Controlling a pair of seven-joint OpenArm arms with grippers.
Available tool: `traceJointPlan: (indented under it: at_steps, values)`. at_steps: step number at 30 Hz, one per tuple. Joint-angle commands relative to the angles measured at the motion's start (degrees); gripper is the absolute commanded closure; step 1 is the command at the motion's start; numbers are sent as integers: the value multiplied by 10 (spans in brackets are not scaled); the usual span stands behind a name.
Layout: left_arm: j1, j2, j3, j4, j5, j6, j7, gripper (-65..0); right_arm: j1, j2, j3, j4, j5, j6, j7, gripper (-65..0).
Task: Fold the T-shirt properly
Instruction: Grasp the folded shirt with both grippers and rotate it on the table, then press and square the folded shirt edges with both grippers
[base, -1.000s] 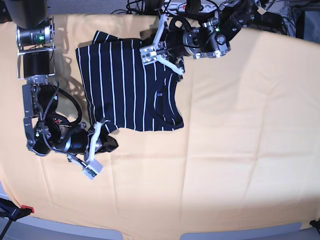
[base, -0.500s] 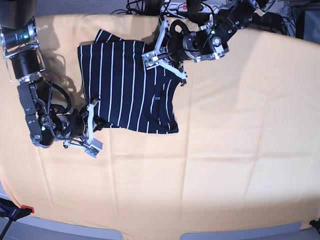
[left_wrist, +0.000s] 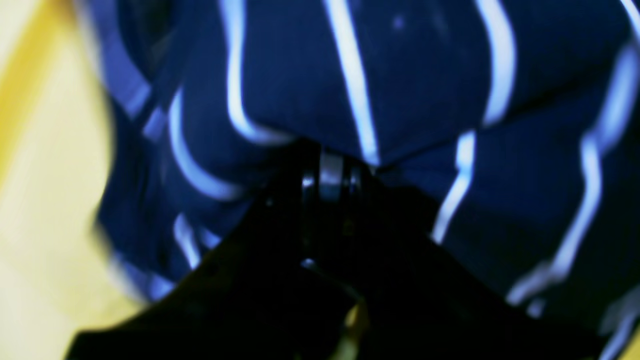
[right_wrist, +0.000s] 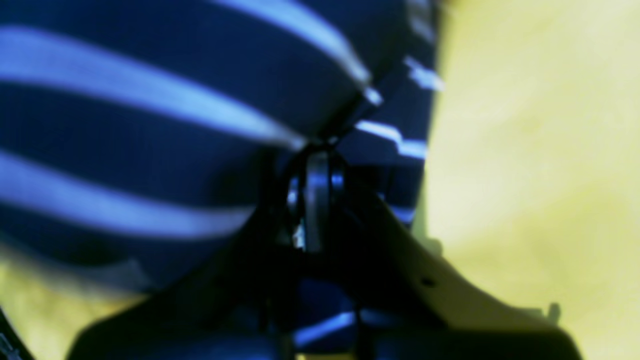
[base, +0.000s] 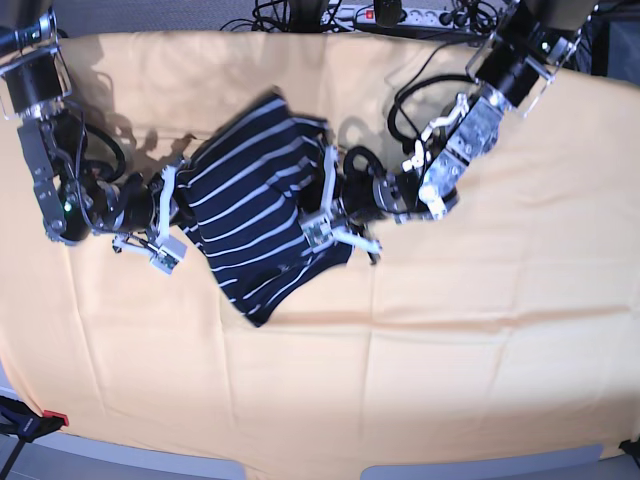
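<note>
The T-shirt hangs bunched, front end crooked; next I lay it square, then straighten the edge (base: 226, 130) nearest my base with my right gripper.
The navy white-striped T-shirt (base: 255, 210) is bunched and stretched between my two grippers above the orange table cover, its lower part drooping toward the front. My left gripper (base: 328, 205) is shut on the shirt's right edge. In the left wrist view, the left gripper (left_wrist: 330, 167) pinches a fold of the T-shirt (left_wrist: 400, 75). My right gripper (base: 172, 215) is shut on the shirt's left edge. In the right wrist view, the right gripper (right_wrist: 315, 157) clamps the T-shirt (right_wrist: 150, 125).
An orange cloth (base: 480, 330) covers the whole table. Cables and a power strip (base: 400, 15) lie along the back edge. A small red part (base: 55, 418) sits at the front left corner.
My left arm swung toward the front, and my right arm toward the back left. The shirt, which lay flat at the back left, is now lifted, turned and stretched between the two shut grippers.
</note>
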Motion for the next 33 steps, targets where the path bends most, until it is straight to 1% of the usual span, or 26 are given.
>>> traceJointPlan:
  at_steps: [1, 4, 7, 8, 10, 12, 14, 15, 16, 17, 18, 19, 21, 24, 25, 26, 28, 29, 31, 32, 33]
  values:
    - [-16, -17, -5, -26, 57, 30, 54, 0, -11, 10, 15, 20, 16, -6, -4, 0]
    - [-46, -14, -5, -62, 57, 54, -4, 0, -71, 5, 63, 59, 20, -20, -3, 0]
    - [-68, -14, -5, -88, 57, 59, -50, 0, -132, -20, 125, 101, 0, -37, -3, 0]
    - [-75, -14, -5, -94, 59, 59, -51, 0, -151, -31, 147, 115, -7, -43, -3, 0]
    - [-85, -14, -5, -95, 84, 59, -46, 0, -185, -51, 191, 146, -8, -57, -3, 0]
    - [-96, -14, -5, -95, 110, 59, -45, 0, -213, -70, 234, 179, -11, -60, -3, 0]
    - [-110, -15, -5, -90, 116, 62, -26, 0, -235, -85, 277, 215, -23, -64, 0, 0]
    - [-117, -15, -5, -83, 109, 76, -7, 0, -243, -92, 298, 232, -30, -73, 6, 0]
    - [-124, -16, -5, -75, 97, 101, 17, 0, -251, -96, 318, 248, -37, -86, 17, 0]
    - [-130, -16, -5, -64, 84, 125, 44, 0, -259, -99, 337, 259, -36, -93, 32, 0]
    - [-136, -16, -5, -52, 68, 141, 72, 0, -266, -103, 353, 266, -33, -93, 47, 0]
    - [-141, -17, -5, -39, 49, 145, 101, 0, -267, -107, 365, 269, -30, -91, 61, 0]
    - [-144, -17, -10, -11, 11, 138, 139, 0, -266, -113, 375, 269, -10, -73, 70, 0]
    - [-142, -17, -24, 30, -44, 91, 180, 0, -266, -114, 375, 269, 49, -19, 70, 0]
    - [-142, -17, -27, 42, -78, 71, 191, 0, -266, -114, 375, 269, 73, 1, 65, 0]
    - [-142, -17, -31, 54, -113, 52, 202, 0, -265, -114, 375, 269, 92, 9, 59, 0]
    - [-139, -17, -40, 70, -181, 16, 219, 0, -266, -114, 375, 269, 117, 9, 54, 0]
    - [-135, -17, -45, 73, -212, -9, 225, 0, -265, -114, 375, 269, 115, 9, 54, 0]
    - [-123, -17, -54, 76, -278, -65, 242, 0, -266, -114, 375, 269, 92, 9, 54, 0]
    - [-115, -17, -59, 78, -312, -86, 253, 0, -266, -114, 375, 269, 73, 7, 55, 0]
    - [-106, -17, -63, 80, -343, -102, 262, 0, -266, -114, 375, 268, 52, -13, 55, 0]
